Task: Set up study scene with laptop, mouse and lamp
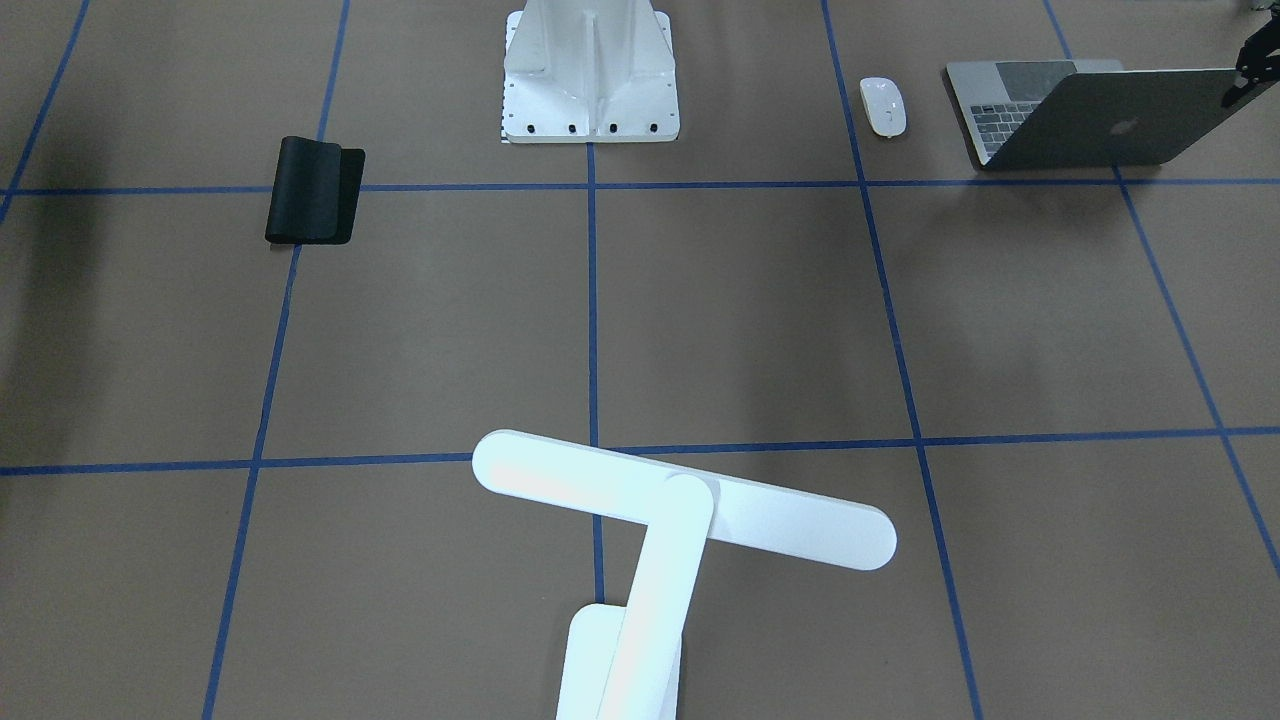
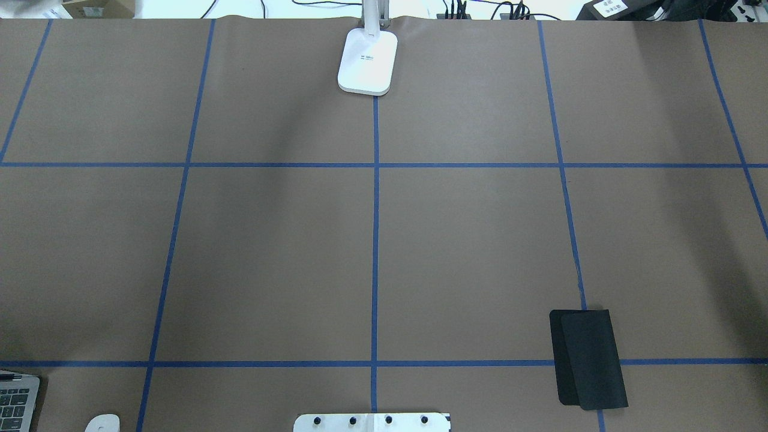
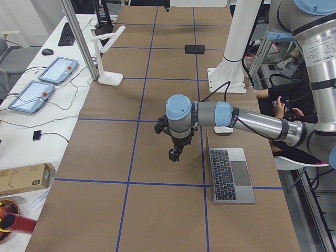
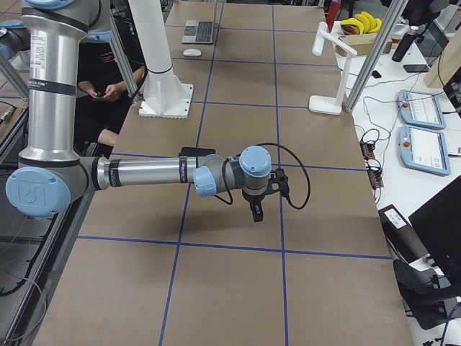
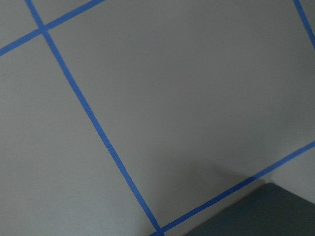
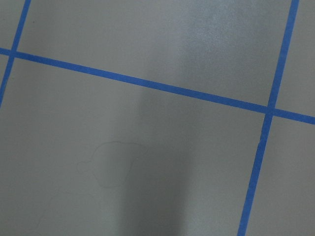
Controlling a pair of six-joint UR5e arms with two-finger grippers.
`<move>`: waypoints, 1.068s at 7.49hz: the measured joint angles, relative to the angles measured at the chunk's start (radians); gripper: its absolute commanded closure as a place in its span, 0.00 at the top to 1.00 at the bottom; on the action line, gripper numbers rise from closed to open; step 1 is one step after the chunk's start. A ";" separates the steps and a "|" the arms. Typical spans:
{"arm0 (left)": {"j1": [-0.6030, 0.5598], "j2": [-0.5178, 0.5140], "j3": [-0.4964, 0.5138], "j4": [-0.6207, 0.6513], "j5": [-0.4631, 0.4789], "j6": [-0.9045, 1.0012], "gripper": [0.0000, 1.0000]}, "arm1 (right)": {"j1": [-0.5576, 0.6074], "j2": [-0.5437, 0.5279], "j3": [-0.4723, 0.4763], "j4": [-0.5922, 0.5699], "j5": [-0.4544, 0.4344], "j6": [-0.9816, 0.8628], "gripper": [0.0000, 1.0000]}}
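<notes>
Next, I close my left gripper at the middle of the lid's top edge (image 1: 1152, 72) on the laptop.
The laptop (image 1: 1090, 120) stands open at the table's near-left corner, its lid back with the logo facing the front camera. The white mouse (image 1: 883, 105) lies beside it, toward the pedestal. The lamp (image 1: 680, 520) stands at the far middle edge, its base (image 2: 367, 60) on the centre tape line. My left gripper (image 3: 175, 154) hangs just beyond the laptop's lid, away from the keyboard; only a sliver of it (image 1: 1250, 70) shows at the lid's top corner, and I cannot tell its state. My right gripper (image 4: 257, 211) hovers over bare table mid-right; I cannot tell its state.
A black mouse pad (image 2: 588, 360), partly folded, lies on the near right. The white ribbed pedestal (image 1: 590, 70) stands at the near middle. Tablets and cables (image 3: 55, 71) sit on the side bench beyond the far edge. A seated person (image 4: 108, 79) is behind the robot.
</notes>
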 measured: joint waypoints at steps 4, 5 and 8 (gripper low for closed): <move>0.150 0.007 -0.018 0.078 -0.132 0.150 1.00 | -0.001 0.003 -0.001 0.000 -0.001 -0.001 1.00; 0.161 0.006 -0.060 0.160 -0.163 0.149 0.99 | -0.002 0.004 -0.001 0.000 0.000 0.000 1.00; 0.168 0.006 -0.122 0.257 -0.156 0.314 0.97 | -0.003 0.009 -0.001 0.000 -0.001 0.000 1.00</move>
